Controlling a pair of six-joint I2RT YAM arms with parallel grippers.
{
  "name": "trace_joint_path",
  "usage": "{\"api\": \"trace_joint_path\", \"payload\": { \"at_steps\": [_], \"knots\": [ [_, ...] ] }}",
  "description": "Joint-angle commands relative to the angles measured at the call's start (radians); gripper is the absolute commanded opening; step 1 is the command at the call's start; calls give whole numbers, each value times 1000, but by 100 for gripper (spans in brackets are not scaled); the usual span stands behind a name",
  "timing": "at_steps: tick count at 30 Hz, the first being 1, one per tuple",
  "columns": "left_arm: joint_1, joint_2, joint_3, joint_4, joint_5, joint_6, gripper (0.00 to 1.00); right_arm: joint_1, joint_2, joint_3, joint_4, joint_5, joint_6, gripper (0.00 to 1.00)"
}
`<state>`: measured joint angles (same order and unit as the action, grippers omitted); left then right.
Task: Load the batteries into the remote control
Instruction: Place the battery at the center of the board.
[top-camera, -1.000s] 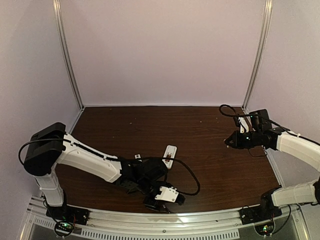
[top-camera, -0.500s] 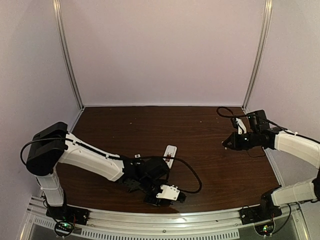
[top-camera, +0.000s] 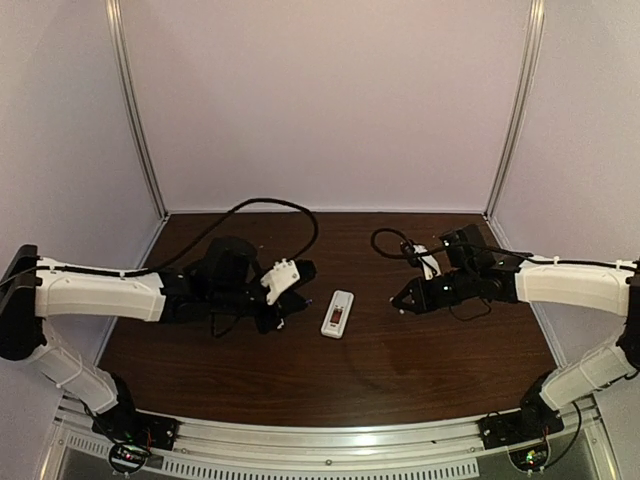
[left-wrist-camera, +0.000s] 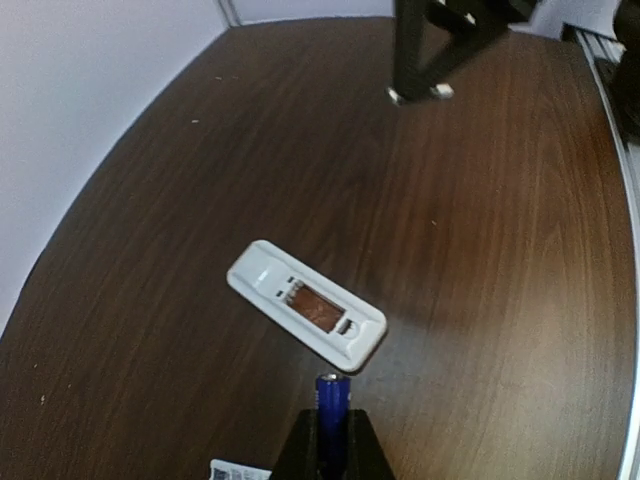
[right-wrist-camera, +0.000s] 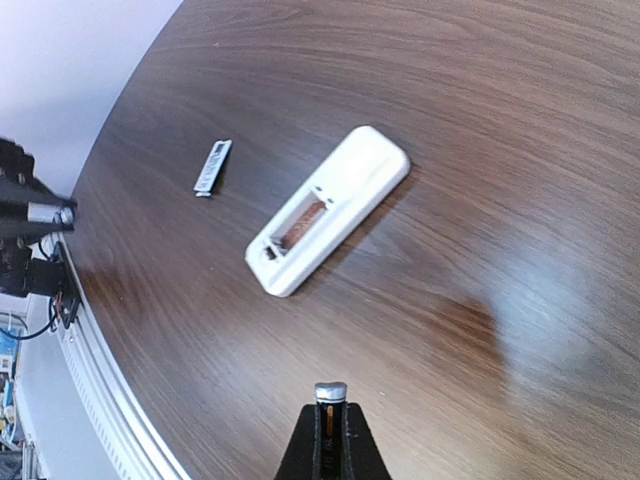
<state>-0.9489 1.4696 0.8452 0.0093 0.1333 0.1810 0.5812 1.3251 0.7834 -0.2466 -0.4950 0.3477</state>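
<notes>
My left gripper should put the blue battery down on the table (top-camera: 267, 346) just in front of the white printed strip. The battery is now held beside the remote.
The white remote control (top-camera: 338, 313) lies in the middle of the dark wooden table with its open battery bay (left-wrist-camera: 312, 307) facing up; it also shows in the right wrist view (right-wrist-camera: 328, 208). My left gripper (top-camera: 283, 318) hovers just left of it, shut on a blue battery (left-wrist-camera: 333, 400) that sticks out toward the remote's near end. My right gripper (top-camera: 401, 304) hangs to the remote's right, shut on the second battery (right-wrist-camera: 330, 393), whose silvery end pokes out between the fingers (right-wrist-camera: 352, 440).
A small white printed strip (right-wrist-camera: 212, 167) lies flat on the table beside the left gripper. Pale enclosure walls (top-camera: 320, 100) close the back and sides. A metal rail (top-camera: 320, 440) runs along the front edge. Black cables (top-camera: 260, 205) loop above both wrists.
The left arm has swung from the front edge up to the remote's left side, and its jaws closed on a battery. The right arm has moved in from the far right toward the remote.
</notes>
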Motion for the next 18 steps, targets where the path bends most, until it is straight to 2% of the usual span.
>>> {"api": "trace_joint_path", "payload": {
  "at_steps": [1, 3, 6, 10, 18],
  "knots": [
    [92, -117, -75, 118, -134, -234, 0, 126, 103, 66, 122, 18, 51, 3],
    [124, -153, -86, 104, -246, -330, 0, 190, 164, 104, 158, 21, 69, 3],
    [149, -175, -93, 79, -329, -389, 0, 305, 285, 186, 182, 37, 74, 3],
    [195, -142, -68, 0, -335, -453, 0, 404, 417, 291, 187, 64, 66, 4],
    [226, -150, -95, 11, -331, -518, 0, 481, 635, 446, 201, 92, 51, 7]
  ]
}}
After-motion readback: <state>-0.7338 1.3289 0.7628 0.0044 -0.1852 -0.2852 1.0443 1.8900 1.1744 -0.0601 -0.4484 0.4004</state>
